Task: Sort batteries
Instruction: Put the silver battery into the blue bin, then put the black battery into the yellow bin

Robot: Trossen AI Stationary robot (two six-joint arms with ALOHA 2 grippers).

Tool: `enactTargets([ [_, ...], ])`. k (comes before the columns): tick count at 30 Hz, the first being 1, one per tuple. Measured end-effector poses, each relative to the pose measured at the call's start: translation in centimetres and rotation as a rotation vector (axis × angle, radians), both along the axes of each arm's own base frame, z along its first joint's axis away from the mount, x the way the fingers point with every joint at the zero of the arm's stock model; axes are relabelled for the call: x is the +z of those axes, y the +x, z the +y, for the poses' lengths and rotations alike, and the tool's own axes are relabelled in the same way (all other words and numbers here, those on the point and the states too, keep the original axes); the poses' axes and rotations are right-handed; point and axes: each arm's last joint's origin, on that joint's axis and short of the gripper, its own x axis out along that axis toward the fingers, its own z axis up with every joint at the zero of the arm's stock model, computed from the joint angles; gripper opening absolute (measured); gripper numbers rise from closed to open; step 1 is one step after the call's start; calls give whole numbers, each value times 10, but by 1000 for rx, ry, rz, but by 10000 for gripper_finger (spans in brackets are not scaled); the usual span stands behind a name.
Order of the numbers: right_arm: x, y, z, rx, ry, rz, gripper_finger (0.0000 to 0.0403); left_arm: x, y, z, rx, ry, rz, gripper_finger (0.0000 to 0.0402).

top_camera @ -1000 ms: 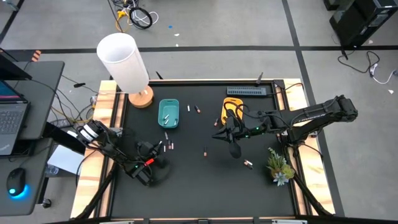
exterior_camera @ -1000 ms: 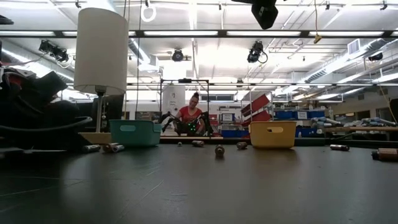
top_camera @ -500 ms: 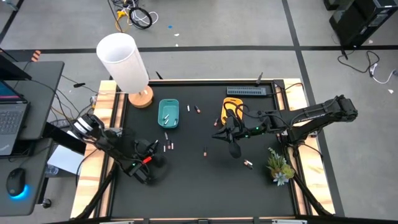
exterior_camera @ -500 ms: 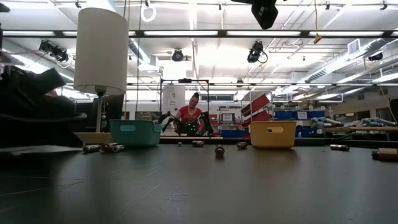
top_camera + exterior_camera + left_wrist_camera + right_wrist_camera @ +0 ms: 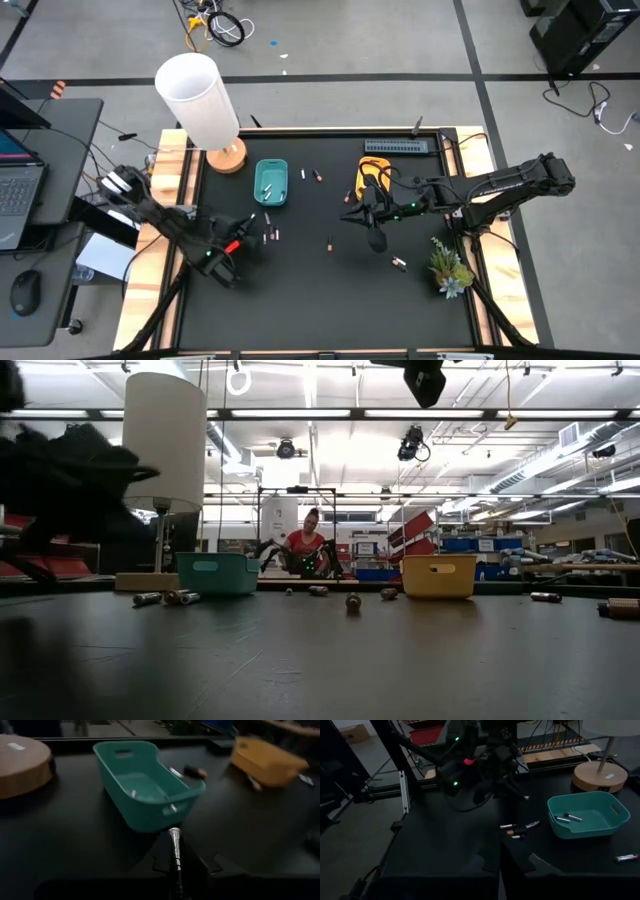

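Next, I let go of the silver battery with my left gripper in the teal tray [image 5: 272,189] [image 5: 151,795], next to the silver batteries lying there.
My left gripper [image 5: 243,225] hovers above the table, near the teal tray [image 5: 271,183], shut on a whitish-silver battery [image 5: 174,840]. My right gripper [image 5: 347,217] hangs still over the table's middle, in front of the yellow tray [image 5: 372,178]; its fingers [image 5: 492,857] are shut with nothing seen between them. Silver batteries [image 5: 567,817] lie in the teal tray. Loose batteries lie on the table: a small cluster [image 5: 270,235] near the left gripper, two [image 5: 311,176] beside the teal tray, and single ones [image 5: 330,243] [image 5: 398,264]. My left gripper pinches the silver battery between its two fingers [image 5: 197,862]. The battery lies along the fingers, and its free end [image 5: 174,831] sticks out ahead of them toward the teal tray. It is lifted clear of the table.
A lamp with a white shade [image 5: 198,100] and wooden base [image 5: 228,157] stands at the far left corner. A grey bar [image 5: 395,147] lies along the far edge, and a small plant [image 5: 450,268] sits at the right. A person [image 5: 310,545] sits far behind the table.
My left gripper has risen from the table surface and moved toward the far edge, closer to the teal tray, carrying the silver battery. Its arm has swung up with it.
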Motion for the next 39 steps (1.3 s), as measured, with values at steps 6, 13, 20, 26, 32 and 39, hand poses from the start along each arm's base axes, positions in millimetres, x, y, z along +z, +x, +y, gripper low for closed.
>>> enactTargets([
  [6, 3, 1, 0, -3, 6, -36, 15, 23, 8, 29, 132, -26, -43, 36],
  [13, 4, 2, 0, -17, 24, -49, 17, 53, 18, 58, 81, 3, 117, 36],
  [20, 6, 2, 0, -26, 29, -66, 14, 67, 31, 93, -25, -37, 232, 36],
  [26, 6, 2, 0, -30, 39, -64, 23, 69, 37, 123, -120, -159, 219, 40],
  [32, 6, 2, 0, -51, 31, -65, 18, 74, 40, 140, -150, -234, 127, 151],
  [39, 3, 1, -2, -59, 17, -33, 15, 93, 48, 146, -186, -357, -51, 202],
])
